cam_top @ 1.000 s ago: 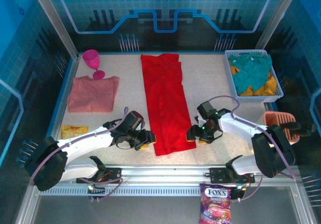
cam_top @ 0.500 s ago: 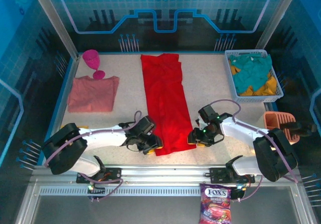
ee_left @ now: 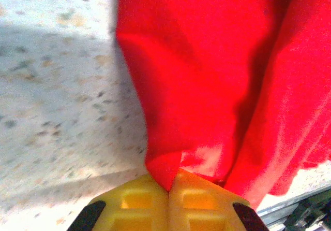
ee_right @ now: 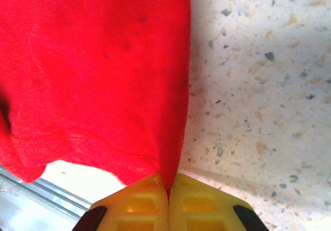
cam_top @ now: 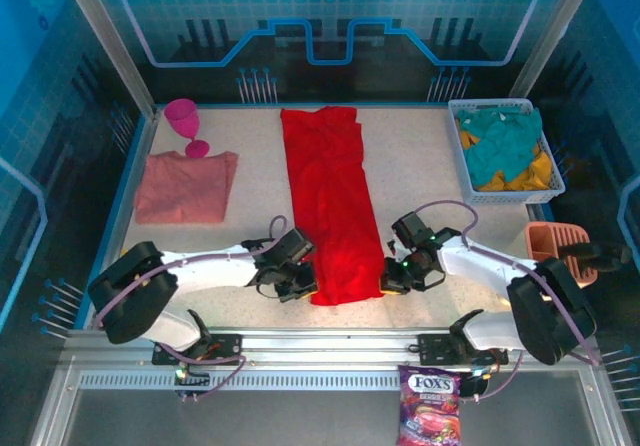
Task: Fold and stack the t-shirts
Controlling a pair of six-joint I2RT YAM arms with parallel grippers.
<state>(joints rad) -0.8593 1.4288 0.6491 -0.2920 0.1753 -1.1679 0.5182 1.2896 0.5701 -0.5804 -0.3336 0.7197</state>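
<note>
The red t-shirt's near end slants toward my right gripper, so my left gripper will retake the red t-shirt's corner (cam_top: 319,298) and draw the t-shirt straight before I fold it.
A bright red t-shirt (cam_top: 328,196) lies in a long narrow strip down the middle of the table. My left gripper (cam_top: 304,286) is shut on its near left corner, and in the left wrist view the red cloth (ee_left: 207,70) runs into the closed yellow pads (ee_left: 139,202). My right gripper (cam_top: 390,280) is shut on the near right corner; the red t-shirt (ee_right: 98,70) is pinched between the yellow fingertips (ee_right: 199,205). A salmon-pink t-shirt (cam_top: 186,186) lies folded at the left.
A magenta goblet (cam_top: 185,124) stands at the back left. A white basket (cam_top: 553,184) of teal and yellow cloth sits at the back right. A salmon-coloured tray (cam_top: 556,243) lies right, a yellow packet (cam_top: 130,259) by the left arm, a sweets bag (cam_top: 430,416) below the rail.
Both grippers moved in to the near corners of the red t-shirt and shut on it. The near hem has bunched slightly.
</note>
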